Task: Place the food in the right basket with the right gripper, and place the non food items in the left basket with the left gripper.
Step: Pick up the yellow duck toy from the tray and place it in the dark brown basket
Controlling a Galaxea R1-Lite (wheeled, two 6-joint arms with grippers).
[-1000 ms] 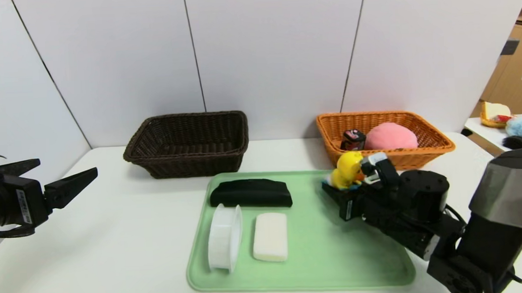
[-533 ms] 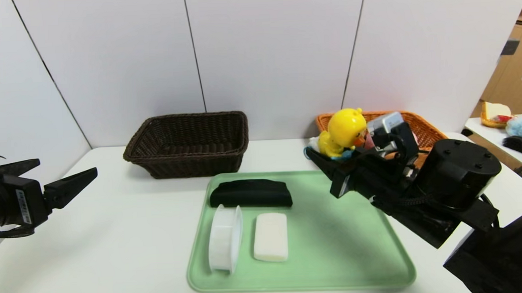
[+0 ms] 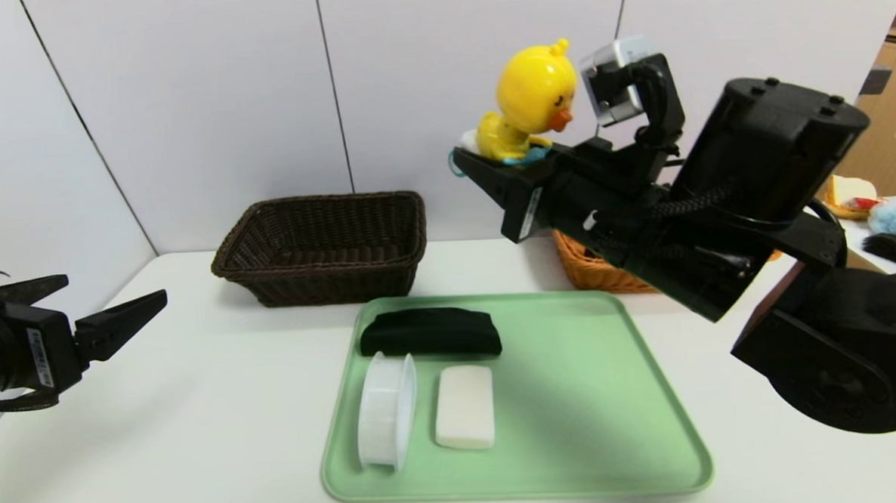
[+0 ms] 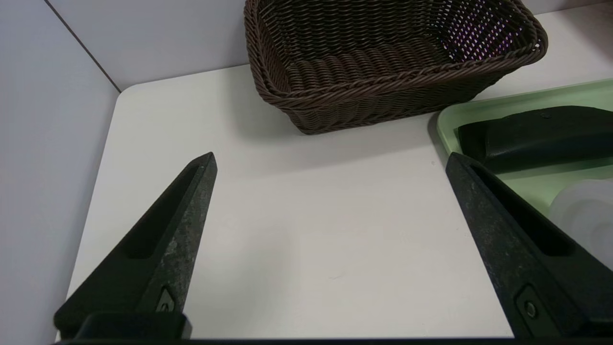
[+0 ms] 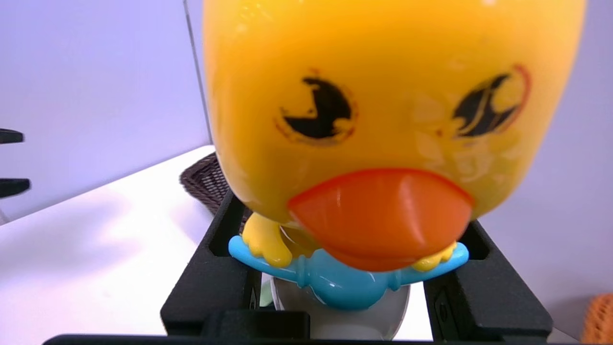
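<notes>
My right gripper will put the yellow duck toy down inside the dark brown basket (image 3: 354,243), just behind the basket's front rim.
My right gripper (image 3: 497,168) is shut on the yellow duck toy (image 3: 530,97) by its white-blue scooter and holds it high in the air, above the gap between the two baskets. In the right wrist view the duck (image 5: 383,120) fills the frame, with the scooter between the fingers (image 5: 210,282). The right arm hides most of the orange right basket (image 3: 592,269) and the food. On the green tray (image 3: 575,397) lie a black pouch (image 3: 430,332), a white round container (image 3: 385,409) and a white bar (image 3: 464,406). The dark brown left basket (image 3: 321,281) is empty. My left gripper (image 3: 117,287) hangs open at the far left.
The left wrist view shows bare white table between the open fingers (image 4: 182,225), the dark basket (image 4: 383,103) beyond and the tray's corner (image 4: 448,117) with the pouch (image 4: 541,136). A side table with clutter (image 3: 893,221) stands at the far right. Wall panels close the back.
My right gripper has risen from the tray's far right corner, carrying the duck up and to the left. The left arm has not moved.
</notes>
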